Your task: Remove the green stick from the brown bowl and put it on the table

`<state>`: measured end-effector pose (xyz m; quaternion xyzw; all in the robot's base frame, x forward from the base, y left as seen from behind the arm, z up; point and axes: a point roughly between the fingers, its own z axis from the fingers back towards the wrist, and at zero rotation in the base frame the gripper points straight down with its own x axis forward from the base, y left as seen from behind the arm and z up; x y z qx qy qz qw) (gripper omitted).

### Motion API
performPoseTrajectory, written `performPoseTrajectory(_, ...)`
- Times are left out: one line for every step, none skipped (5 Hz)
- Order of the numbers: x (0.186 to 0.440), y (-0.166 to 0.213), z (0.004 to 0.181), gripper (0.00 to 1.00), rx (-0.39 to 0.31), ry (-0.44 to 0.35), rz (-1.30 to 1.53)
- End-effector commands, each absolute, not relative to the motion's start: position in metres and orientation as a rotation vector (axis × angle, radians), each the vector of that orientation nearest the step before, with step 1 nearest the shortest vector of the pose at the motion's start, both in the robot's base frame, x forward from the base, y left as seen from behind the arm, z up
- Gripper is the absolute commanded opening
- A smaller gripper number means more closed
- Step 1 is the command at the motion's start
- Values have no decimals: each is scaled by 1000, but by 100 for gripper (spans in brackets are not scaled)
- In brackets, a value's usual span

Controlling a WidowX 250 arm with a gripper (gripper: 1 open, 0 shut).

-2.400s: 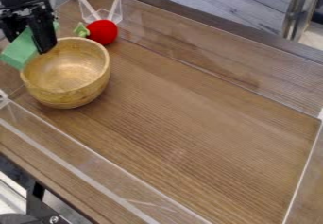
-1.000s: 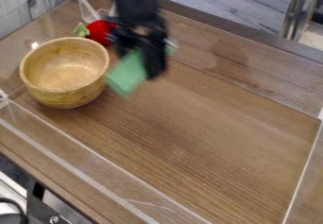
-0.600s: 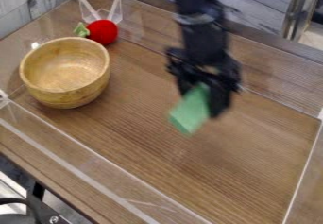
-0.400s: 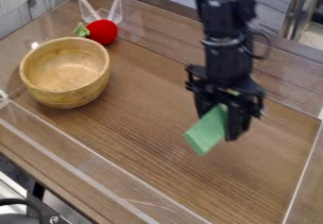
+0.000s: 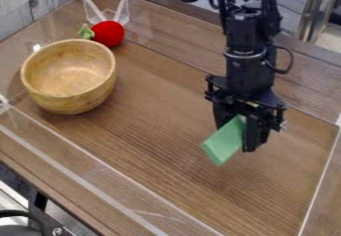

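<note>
Next, my gripper sets the green stick, now tilted just above the table, down on the bare wood [image 5: 210, 147] just below it, a little toward the brown bowl's side.
The green stick [image 5: 225, 142] is a flat bright green block, tilted and hanging just above the table [image 5: 147, 150] right of centre. My gripper [image 5: 246, 125] points steeply down from a black arm and is shut on the stick's upper end. Whether the stick's lower corner touches the wood I cannot tell. The brown bowl [image 5: 68, 75], a round tan wooden bowl, stands empty at the far left, well apart from the gripper.
A red round toy with green leaves [image 5: 106, 32] lies behind the bowl near the back left corner. Clear plastic walls [image 5: 80, 185] run along the table's front, back and right edges.
The gripper has carried the green stick from beside the bowl across to the right and down toward the tabletop. The bowl and the red toy have stayed put.
</note>
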<state>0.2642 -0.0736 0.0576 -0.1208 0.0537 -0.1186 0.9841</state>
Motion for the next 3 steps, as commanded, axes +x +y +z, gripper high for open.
performPoseTrajectory(275, -78, 69, 0, -241, 55, -245)
performPoseTrajectory(275, -83, 67, 0, -240, 60, -247)
performPoseTrajectory(274, -77, 58, 0, -237, 67, -299)
